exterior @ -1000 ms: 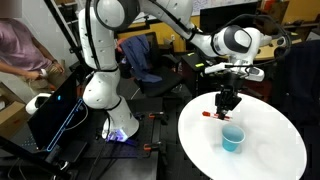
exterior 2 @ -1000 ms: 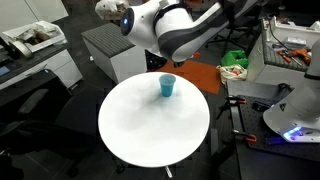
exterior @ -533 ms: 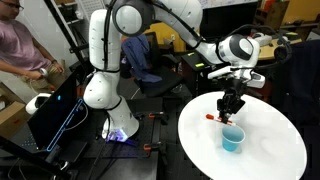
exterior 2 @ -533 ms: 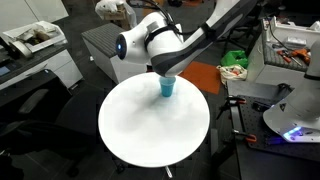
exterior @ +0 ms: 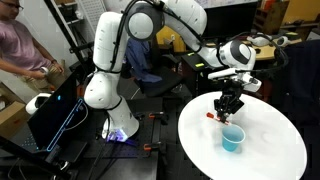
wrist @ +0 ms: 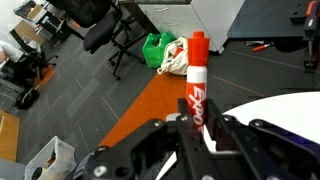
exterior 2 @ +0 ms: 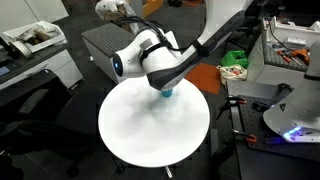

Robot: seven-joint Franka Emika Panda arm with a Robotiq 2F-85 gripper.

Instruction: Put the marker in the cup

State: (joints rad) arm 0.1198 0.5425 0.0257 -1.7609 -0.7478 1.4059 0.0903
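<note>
The robot's gripper needs to release the red marker, now held above and behind the cup, inside the light blue cup (exterior: 233, 136) that stands on the white round table.
In the wrist view my gripper (wrist: 200, 128) is shut on the red marker (wrist: 197, 65), which sticks out past the fingers over the floor beyond the table edge. In an exterior view the gripper (exterior: 228, 104) hangs above the near-left part of the white round table (exterior: 275, 150), a little above and behind the light blue cup (exterior: 233, 139), which stands upright. In the opposite exterior view the arm covers most of the cup (exterior 2: 167, 92), and the gripper itself is hidden.
A person (exterior: 20, 50) stands at the far left. A green bag (wrist: 160, 50) and chairs (wrist: 95, 20) stand on the floor beyond the table.
The arm's upper links have swung lower and now cover the cup in one exterior view. The gripper has stayed over the same part of the table, still holding the marker.
</note>
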